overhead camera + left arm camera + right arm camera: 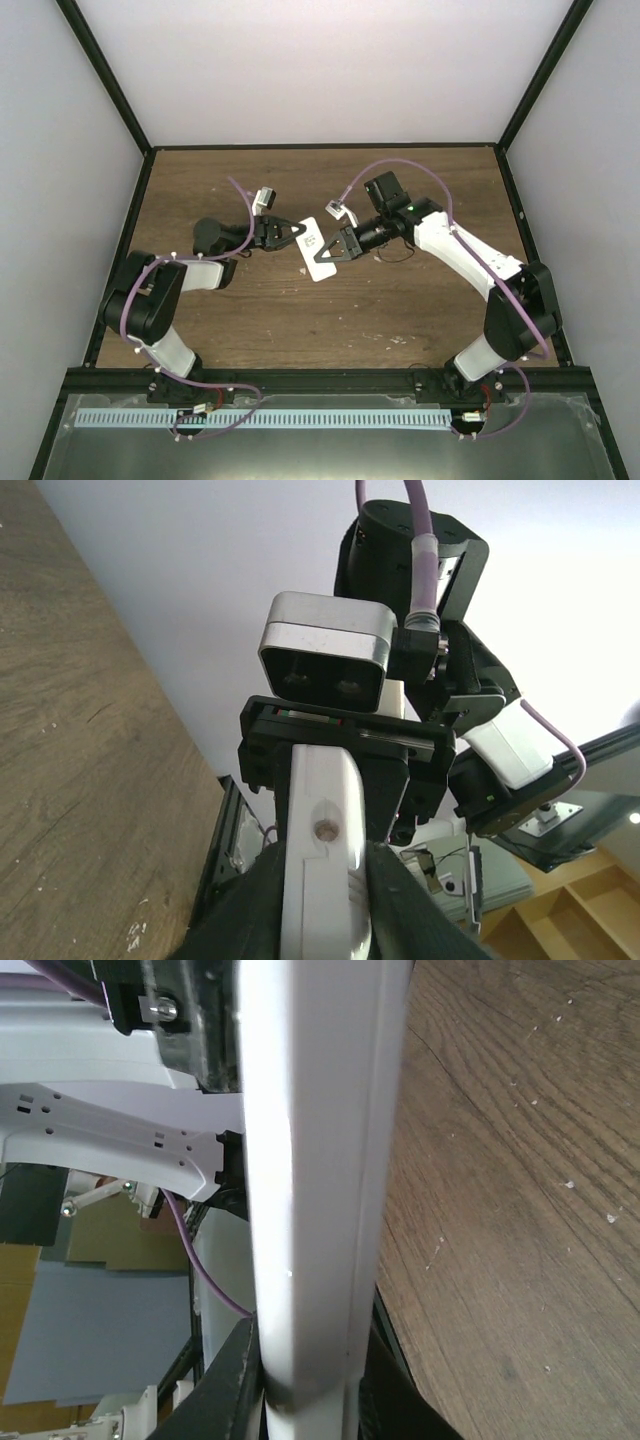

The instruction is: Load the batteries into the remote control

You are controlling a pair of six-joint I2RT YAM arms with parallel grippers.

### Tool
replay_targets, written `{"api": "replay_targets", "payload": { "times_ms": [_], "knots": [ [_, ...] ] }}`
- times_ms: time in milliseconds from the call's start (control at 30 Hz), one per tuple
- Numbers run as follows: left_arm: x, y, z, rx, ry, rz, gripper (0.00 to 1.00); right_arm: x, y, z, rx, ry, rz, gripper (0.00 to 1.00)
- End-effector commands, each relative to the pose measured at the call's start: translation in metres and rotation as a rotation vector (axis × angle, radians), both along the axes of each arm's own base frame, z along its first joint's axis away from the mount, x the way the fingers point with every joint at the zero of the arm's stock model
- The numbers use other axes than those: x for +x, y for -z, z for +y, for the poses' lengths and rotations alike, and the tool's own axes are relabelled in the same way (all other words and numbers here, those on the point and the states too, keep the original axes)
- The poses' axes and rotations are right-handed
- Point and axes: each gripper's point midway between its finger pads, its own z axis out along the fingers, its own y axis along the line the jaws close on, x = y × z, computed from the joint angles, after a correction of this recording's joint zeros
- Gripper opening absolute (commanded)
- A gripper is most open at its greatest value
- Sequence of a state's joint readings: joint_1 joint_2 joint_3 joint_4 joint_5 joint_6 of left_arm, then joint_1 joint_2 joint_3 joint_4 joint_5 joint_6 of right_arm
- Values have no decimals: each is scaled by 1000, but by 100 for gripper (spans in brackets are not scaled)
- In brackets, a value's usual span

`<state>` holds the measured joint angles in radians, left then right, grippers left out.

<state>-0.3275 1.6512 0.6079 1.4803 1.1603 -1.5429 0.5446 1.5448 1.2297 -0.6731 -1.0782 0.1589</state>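
Observation:
My right gripper is going to set the white remote control down on the bare wood (408,263), well behind the white flecks at the front.
The white remote control (318,248) is held above the middle of the table between both grippers, its upper face showing a small dark label. My left gripper (298,233) is shut on its left side; in the left wrist view the black fingers (240,900) clamp the remote's end (320,810), which has a small round hole. My right gripper (336,246) is shut on its right side; in the right wrist view the remote's long white edge (315,1160) rises from between the fingers (225,1380). The blue batteries are not in view.
The wooden table (400,310) carries small white flecks (400,340) near the front right. A black frame (510,190) edges the table, with white walls behind. The arm bases stand at the near edge.

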Motion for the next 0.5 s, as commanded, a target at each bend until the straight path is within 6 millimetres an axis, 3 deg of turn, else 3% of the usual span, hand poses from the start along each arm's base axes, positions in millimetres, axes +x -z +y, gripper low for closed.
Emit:
{"api": "replay_targets", "payload": {
  "times_ms": [0,100,167,300,400,467],
  "knots": [
    [7,-3,-1,-14,-14,-2,32,7,-15,6,26,-12,-95,1],
    [13,2,4,-2,-51,3,63,10,-10,4,-5,11,-116,1],
    [19,11,10,24,-93,8,73,12,-6,3,-21,23,-122,1],
    [32,32,27,79,-194,40,81,20,9,-3,-93,73,-135,1],
    [45,51,46,145,-299,76,83,37,39,-19,-249,174,-141,1],
    [52,64,59,222,-366,88,83,54,72,-41,-436,283,-150,1]
  ]
}}
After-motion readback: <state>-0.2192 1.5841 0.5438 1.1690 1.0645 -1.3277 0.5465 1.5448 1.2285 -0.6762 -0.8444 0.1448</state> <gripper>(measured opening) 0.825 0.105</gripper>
